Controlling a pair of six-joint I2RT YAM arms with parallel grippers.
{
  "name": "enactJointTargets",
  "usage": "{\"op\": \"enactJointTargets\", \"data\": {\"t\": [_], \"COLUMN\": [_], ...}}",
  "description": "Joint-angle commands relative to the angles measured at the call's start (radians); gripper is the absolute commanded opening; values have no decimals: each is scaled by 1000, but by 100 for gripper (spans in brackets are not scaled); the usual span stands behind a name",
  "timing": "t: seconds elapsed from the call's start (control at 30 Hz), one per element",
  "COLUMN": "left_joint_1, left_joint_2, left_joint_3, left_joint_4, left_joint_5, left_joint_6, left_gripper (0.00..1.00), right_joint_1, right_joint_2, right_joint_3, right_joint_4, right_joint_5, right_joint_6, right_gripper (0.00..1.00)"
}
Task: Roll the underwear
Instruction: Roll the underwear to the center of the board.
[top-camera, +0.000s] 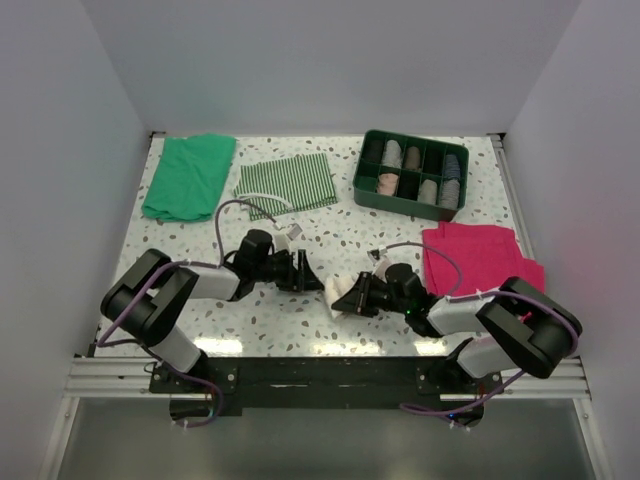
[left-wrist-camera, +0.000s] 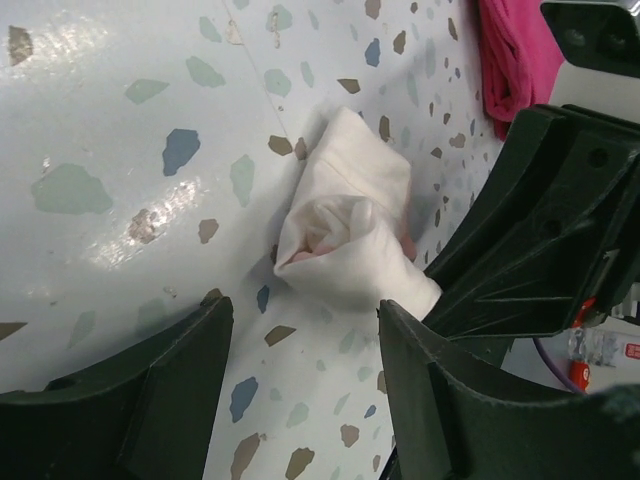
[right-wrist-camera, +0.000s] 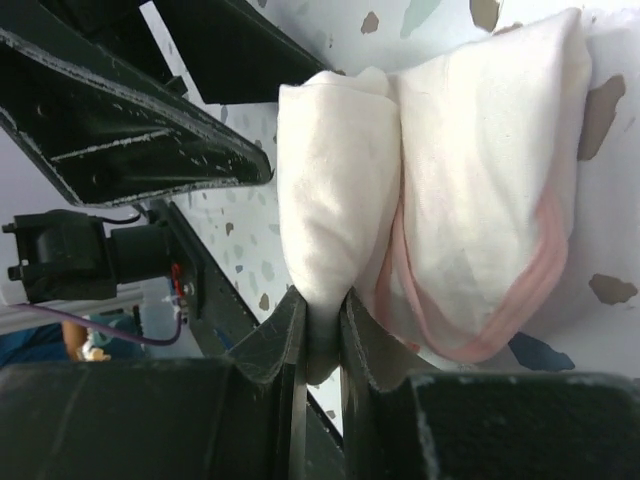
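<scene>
The underwear's rolled fold is held by my right gripper alone, so next my left gripper pinches the roll's open end (left-wrist-camera: 318, 240) before my right gripper opens to change its hold.
The underwear (right-wrist-camera: 440, 190) is a white, partly rolled bundle with pale pink edging, lying on the speckled table between the two arms (top-camera: 335, 291). My right gripper (right-wrist-camera: 322, 305) is shut on a fold at the roll's end, the cloth pinched between its fingers. In the left wrist view the underwear (left-wrist-camera: 345, 225) lies just beyond my left gripper (left-wrist-camera: 305, 325), which stands open with only bare table between its fingers. The two grippers face each other closely, the left gripper (top-camera: 305, 272) to the left of the bundle and the right gripper (top-camera: 348, 298) on it.
A bright magenta cloth (top-camera: 475, 255) lies to the right, behind the right arm. A green-and-white striped cloth (top-camera: 285, 183) and a green cloth (top-camera: 188, 175) lie at the back left. A dark green compartment tray (top-camera: 372, 190) with rolled items stands at the back right.
</scene>
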Motion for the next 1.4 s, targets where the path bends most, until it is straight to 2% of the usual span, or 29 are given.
{"op": "enactJointTargets", "data": {"t": [0.0, 0.17, 0.47, 0.57, 0.67, 0.7, 0.8, 0.83, 0.9, 1.0, 1.03, 1.1, 1.13, 1.3, 1.37], "left_joint_1": [-22, -27, -33, -42, -56, -62, -68, -70, -73, -80, -84, -91, -94, -100, -104], "left_joint_2": [37, 91, 167, 190, 201, 203, 200, 195, 181, 146, 134, 102, 91, 33, 8], "left_joint_3": [3, -12, -18, -4, 0, 0, -1, -1, 5, 28, 35, 60, 69, 112, 120], "left_joint_4": [164, 285, 348, 347, 339, 339, 335, 332, 315, 244, 218, 134, 100, -87, -154], "left_joint_5": [51, 67, 83, 86, 72, 66, 52, 48, 32, -4, -17, -61, -77, -172, -192], "left_joint_6": [-57, -123, -140, -138, -135, -137, -143, -144, -140, -118, -109, -79, -69, -35, -31], "left_gripper": [65, 65, 64, 59, 45, 32, 13, 10, 1, 0, 0, 0, 0, 0, 0], "right_joint_1": [1, 1, 1, 1, 3, 3, 3, 3, 3, 12, 19, 44, 53, 142, 205], "right_joint_2": [-26, -5, 12, 24, 20, 10, -12, -19, -36, -81, -121, -163, -201, -286, -284], "right_joint_3": [31, 20, 20, 11, 13, 20, 28, 31, 54, 104, 121, 181, 201, 327, 362], "right_joint_4": [-242, -196, -193, -169, -175, -187, -228, -241, -282, -411, -510, -663, -704, -973, -1023], "right_joint_5": [37, 15, 15, 8, 8, 9, 12, 12, 18, 62, 92, 176, 205, 400, 506], "right_joint_6": [-94, -86, -88, -80, -88, -91, -104, -115, -130, -184, -218, -253, -287, -374, -391], "right_gripper": [8, 8, 8, 8, 8, 8, 11, 19, 27, 44, 51, 59, 67, 75, 76]}}
